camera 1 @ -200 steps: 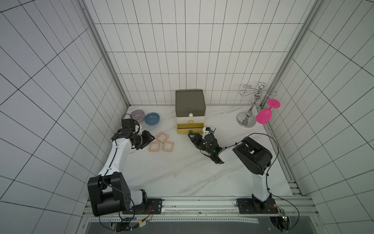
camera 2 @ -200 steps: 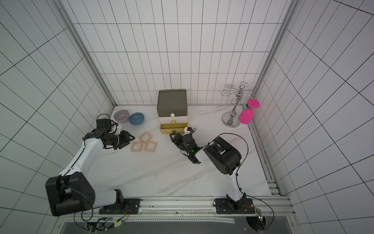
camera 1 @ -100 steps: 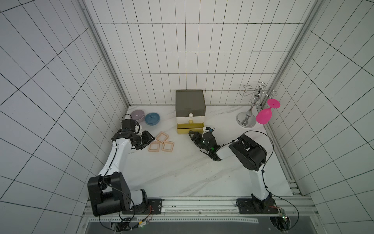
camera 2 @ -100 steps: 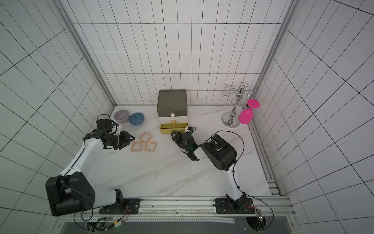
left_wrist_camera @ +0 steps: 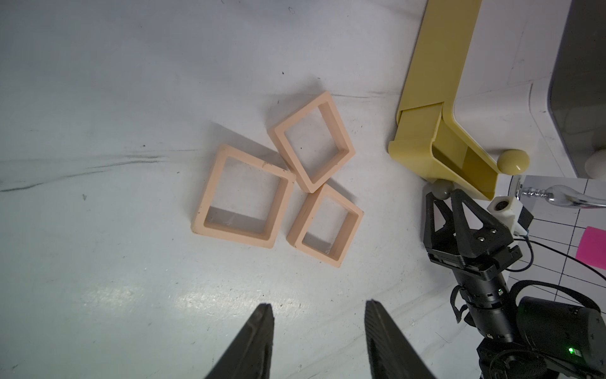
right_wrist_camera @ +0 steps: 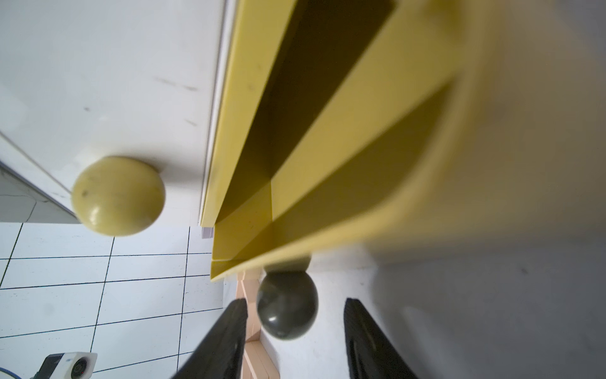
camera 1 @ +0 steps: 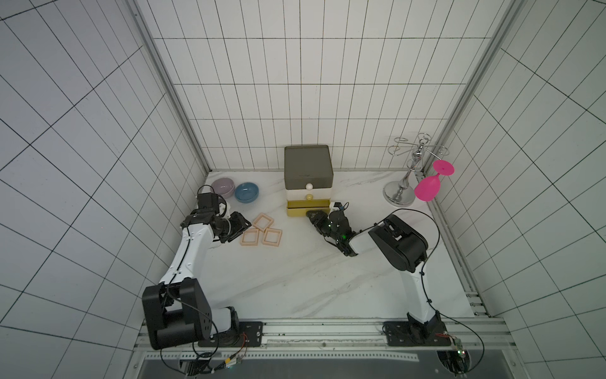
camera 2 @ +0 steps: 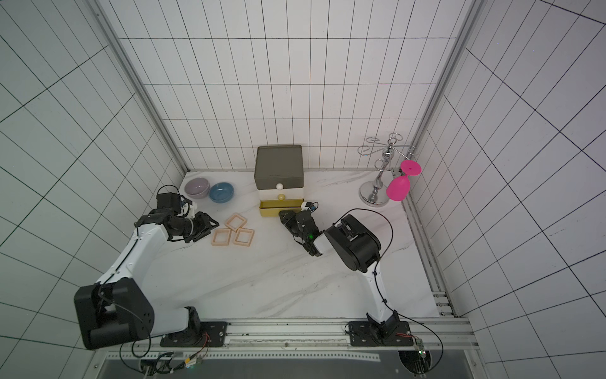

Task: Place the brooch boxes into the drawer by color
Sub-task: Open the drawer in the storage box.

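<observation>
My left gripper is to close next on the outer side (camera 1: 241, 240) (left_wrist_camera: 202, 211) of the peach brooch box farthest from the drawer, the one facing away from the other boxes.
Three peach brooch boxes (camera 1: 263, 221) (camera 1: 251, 237) (camera 1: 272, 237) lie clustered on the marble table, left of the drawer (camera 1: 308, 165). They also show in the left wrist view (left_wrist_camera: 242, 197). The chest's yellow bottom tier (camera 1: 308, 211) (right_wrist_camera: 328, 164) is pulled partly out. My right gripper (camera 1: 311, 216) (right_wrist_camera: 295, 300) is at its front, open. Its jaws stand either side of the dark knob (right_wrist_camera: 287, 310) with a gap on both sides. My left gripper (camera 1: 244, 226) (left_wrist_camera: 316, 306) is open and holds nothing, just left of the boxes.
A lilac bowl (camera 1: 223, 186) and a blue bowl (camera 1: 246, 192) sit at the back left near the wall. A metal stand (camera 1: 405, 183) carrying a pink glass (camera 1: 428, 190) is at the back right. Tiled walls close in three sides.
The right arm's elbow has swung left and its gripper has edged closer to the yellow tier's front. The left arm and the boxes have not moved.
</observation>
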`<state>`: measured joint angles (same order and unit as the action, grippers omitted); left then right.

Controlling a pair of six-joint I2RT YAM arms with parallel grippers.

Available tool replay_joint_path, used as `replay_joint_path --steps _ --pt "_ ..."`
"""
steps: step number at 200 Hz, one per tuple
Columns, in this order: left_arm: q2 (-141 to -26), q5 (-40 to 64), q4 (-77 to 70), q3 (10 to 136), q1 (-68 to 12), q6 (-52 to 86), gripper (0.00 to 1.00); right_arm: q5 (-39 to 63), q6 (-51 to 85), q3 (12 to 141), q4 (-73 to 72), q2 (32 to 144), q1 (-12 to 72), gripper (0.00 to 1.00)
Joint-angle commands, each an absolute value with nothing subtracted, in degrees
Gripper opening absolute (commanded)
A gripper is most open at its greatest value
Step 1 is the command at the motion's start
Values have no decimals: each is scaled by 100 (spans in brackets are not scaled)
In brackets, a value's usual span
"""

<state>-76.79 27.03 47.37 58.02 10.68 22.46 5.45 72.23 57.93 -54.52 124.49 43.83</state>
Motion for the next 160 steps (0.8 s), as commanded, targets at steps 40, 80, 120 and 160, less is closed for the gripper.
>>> replay_joint_path --steps 40,80,120,160 --pt "-7743 2795 4613 5825 1090 2153 49 645 7145 6252 -5291 12653 4403 50" --pt "-7769 2795 4623 5827 1090 2127 49 624 7139 6354 -5229 12709 4412 49" --pt "-7778 2787 4621 5827 1090 2112 49 612 7130 6363 -5212 12727 4412 36" --pt "-7761 2777 4622 5801 1090 2109 49 608 7136 6267 -5246 12693 4421 29"
